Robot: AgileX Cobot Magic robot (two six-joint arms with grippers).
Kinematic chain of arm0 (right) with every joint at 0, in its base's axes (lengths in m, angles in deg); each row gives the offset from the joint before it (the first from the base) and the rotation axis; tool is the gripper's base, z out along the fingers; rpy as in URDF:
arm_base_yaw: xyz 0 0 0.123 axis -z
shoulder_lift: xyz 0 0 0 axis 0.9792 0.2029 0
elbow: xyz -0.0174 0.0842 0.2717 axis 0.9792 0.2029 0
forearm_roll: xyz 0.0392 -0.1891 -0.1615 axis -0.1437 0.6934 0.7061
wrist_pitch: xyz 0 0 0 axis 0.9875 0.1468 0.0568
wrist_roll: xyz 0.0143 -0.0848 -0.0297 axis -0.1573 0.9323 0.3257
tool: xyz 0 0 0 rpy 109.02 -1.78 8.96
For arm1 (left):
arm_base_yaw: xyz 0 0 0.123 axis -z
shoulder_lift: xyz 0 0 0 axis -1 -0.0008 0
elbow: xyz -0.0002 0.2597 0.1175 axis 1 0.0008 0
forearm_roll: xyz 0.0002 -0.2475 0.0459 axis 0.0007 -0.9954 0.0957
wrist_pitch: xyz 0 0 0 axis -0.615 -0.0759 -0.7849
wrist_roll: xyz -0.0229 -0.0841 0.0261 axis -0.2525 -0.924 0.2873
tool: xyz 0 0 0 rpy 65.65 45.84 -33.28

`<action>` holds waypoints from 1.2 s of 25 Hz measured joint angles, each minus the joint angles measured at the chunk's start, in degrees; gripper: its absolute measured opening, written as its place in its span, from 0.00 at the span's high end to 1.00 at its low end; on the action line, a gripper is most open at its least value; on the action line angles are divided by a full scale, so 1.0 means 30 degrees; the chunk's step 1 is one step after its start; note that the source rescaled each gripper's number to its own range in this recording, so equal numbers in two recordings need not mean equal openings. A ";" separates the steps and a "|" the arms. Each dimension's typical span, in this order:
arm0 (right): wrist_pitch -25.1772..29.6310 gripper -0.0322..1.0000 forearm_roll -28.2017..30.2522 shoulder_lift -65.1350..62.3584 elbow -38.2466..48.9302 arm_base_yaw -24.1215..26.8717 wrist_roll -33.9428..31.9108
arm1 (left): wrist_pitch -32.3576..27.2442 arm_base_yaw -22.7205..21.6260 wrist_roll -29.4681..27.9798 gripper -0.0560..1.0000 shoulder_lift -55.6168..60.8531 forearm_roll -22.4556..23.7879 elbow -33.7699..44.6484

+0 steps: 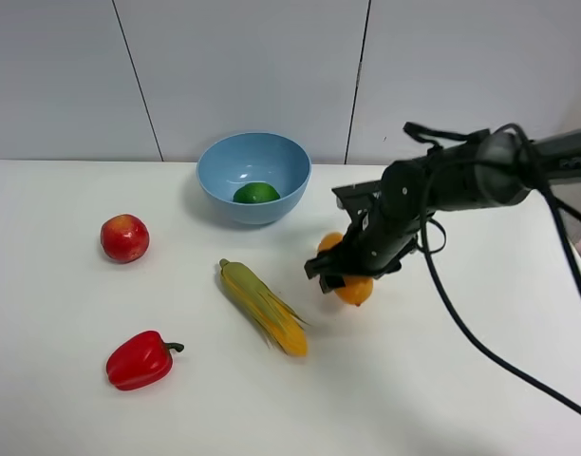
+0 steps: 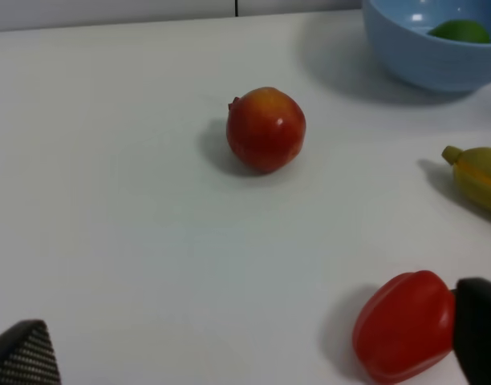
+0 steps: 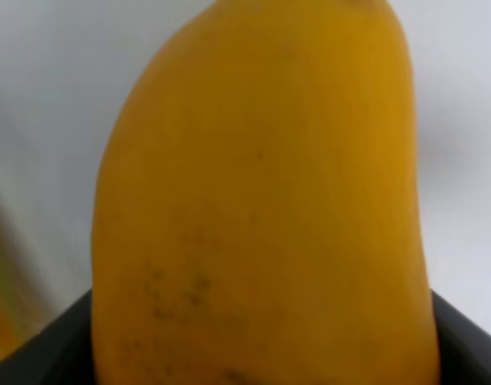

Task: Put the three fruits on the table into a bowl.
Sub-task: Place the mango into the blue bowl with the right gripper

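Note:
I need to use my right gripper to set the orange-yellow mango down in the light blue bowl [image 1: 272, 180] beside the green lime. The mango is now in my right gripper, in front of the bowl and off to its right.
The orange-yellow mango [image 1: 355, 289] sits between the fingers of my right gripper [image 1: 346, 271], just in front of and to the right of the light blue bowl [image 1: 219, 180]. It fills the right wrist view [image 3: 261, 208], with a dark finger [image 3: 45, 353] at each lower corner. The green lime [image 1: 256, 193] lies inside the bowl. The red apple [image 1: 124, 237] rests on the white table [image 1: 442, 399] at the left. In the left wrist view my left gripper [image 2: 249, 353] is open and empty, well short of the apple [image 2: 265, 130]. The left arm is out of the high view.
A corn cob [image 1: 264, 306] lies in the middle of the table, left of the mango. A red bell pepper [image 1: 137, 361] lies at the front left, close to my left gripper's finger [image 2: 478, 337]. A cable hangs from the right arm.

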State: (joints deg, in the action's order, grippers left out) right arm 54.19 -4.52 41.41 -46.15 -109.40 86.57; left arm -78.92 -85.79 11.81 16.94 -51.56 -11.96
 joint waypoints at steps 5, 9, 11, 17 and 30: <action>0.0333 0.95 0.0166 -0.2030 -0.4112 0.0000 0.0019 | 0.0000 0.0000 0.0000 0.00 0.0000 0.0000 0.0000; 0.0532 0.95 0.0336 -0.0719 -0.8518 0.0037 0.0092 | 0.0000 0.0000 0.0000 0.00 0.0000 0.0000 0.0000; 0.0812 0.95 0.0354 0.0789 -1.0756 0.0059 0.0269 | 0.0000 0.0000 0.0000 0.00 0.0000 0.0000 0.0000; 0.1066 0.95 -0.0042 0.5956 -1.4824 0.0059 0.0372 | 0.0000 0.0000 0.0000 0.00 0.0000 0.0000 0.0000; 0.1388 0.16 0.0493 0.7240 -1.5803 0.0059 0.0624 | 0.0000 0.0000 0.0000 0.00 0.0000 0.0000 0.0000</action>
State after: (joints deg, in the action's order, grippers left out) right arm 58.36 -3.04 63.13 -93.56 -109.22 88.44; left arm -78.92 -85.79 11.81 16.94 -51.56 -11.96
